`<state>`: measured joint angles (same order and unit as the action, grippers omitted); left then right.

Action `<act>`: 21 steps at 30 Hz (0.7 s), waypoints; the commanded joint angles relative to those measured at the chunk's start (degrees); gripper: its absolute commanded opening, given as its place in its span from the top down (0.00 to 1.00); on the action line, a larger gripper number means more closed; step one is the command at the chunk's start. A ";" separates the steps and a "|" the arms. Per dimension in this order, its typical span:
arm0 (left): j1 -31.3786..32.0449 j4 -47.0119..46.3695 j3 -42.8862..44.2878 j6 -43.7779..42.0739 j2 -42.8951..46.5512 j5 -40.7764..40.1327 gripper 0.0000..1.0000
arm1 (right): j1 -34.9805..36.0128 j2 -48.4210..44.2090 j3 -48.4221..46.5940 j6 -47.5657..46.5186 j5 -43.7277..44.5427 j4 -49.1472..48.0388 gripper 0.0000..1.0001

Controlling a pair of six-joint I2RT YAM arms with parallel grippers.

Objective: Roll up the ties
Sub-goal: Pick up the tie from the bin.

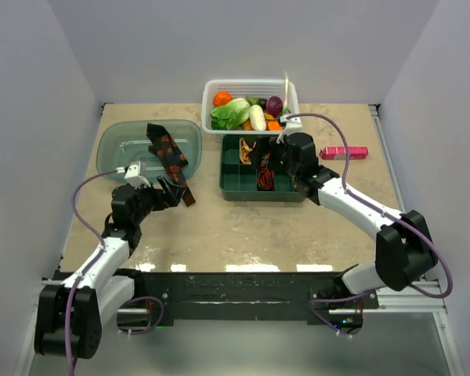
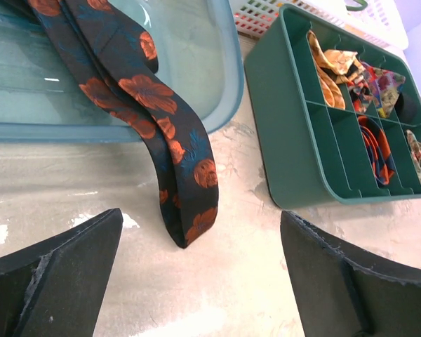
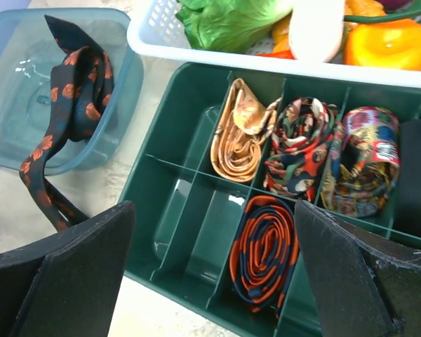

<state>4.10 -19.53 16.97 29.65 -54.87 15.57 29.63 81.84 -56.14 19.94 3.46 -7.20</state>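
Observation:
The black tie should be gripped next by my left gripper, which will go to it and close just above the tie's pointed end (image 1: 186, 193) (image 3: 62, 209), outside the clear blue bin.
A long black tie with orange-red flowers (image 1: 168, 155) (image 2: 175, 140) hangs out of a clear blue bin (image 1: 117, 153) over its rim, its pointed end flat on the table. My left gripper (image 1: 172, 193) (image 2: 200, 228) stands open just short of that end, holding nothing. Several rolled ties sit in a green divided tray (image 1: 229, 186) (image 3: 161, 133): a tan one (image 3: 235, 137), a dark red patterned one (image 3: 298, 147) and an orange and navy striped one (image 3: 263, 253). Over the tray hovers my right gripper (image 1: 270, 168) (image 3: 214, 210), open and holding nothing.
A white basket (image 1: 211, 98) of toy vegetables stands behind the tray. A pink rectangular box (image 1: 343, 152) lies to the right. Two near-left tray compartments hold nothing. Grey walls close in the table on three sides.

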 commanded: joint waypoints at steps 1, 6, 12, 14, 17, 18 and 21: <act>-0.49 -4.20 -1.50 1.20 0.21 2.70 0.00 | 1.83 2.00 -4.94 -0.43 -2.23 -2.11 0.01; -0.49 -13.77 -1.86 3.04 -7.68 7.98 0.01 | 3.59 5.86 -7.05 -0.61 -2.67 -1.94 0.01; -0.49 -20.54 1.04 5.07 -18.49 11.41 0.08 | 3.95 6.84 -8.02 -1.31 -2.50 -1.50 0.01; -0.49 -21.51 2.53 5.07 -20.88 11.76 0.09 | 4.03 7.10 -8.02 -1.49 -2.41 -1.41 0.01; -0.58 -23.88 4.20 4.89 -25.01 12.72 0.13 | 3.95 7.28 -8.02 -1.58 -2.76 -1.50 0.01; -0.50 -24.41 4.64 4.98 -26.85 12.99 0.14 | 4.03 7.36 -8.11 -1.58 -2.94 -1.50 0.01; -0.49 -25.20 6.32 4.81 -30.02 13.60 0.19 | 3.95 7.71 -8.46 -1.84 -3.29 -1.41 0.01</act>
<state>3.88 -38.72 19.79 33.91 -81.76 26.74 33.47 89.30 -61.54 19.25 1.61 -7.31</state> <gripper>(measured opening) 0.847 0.986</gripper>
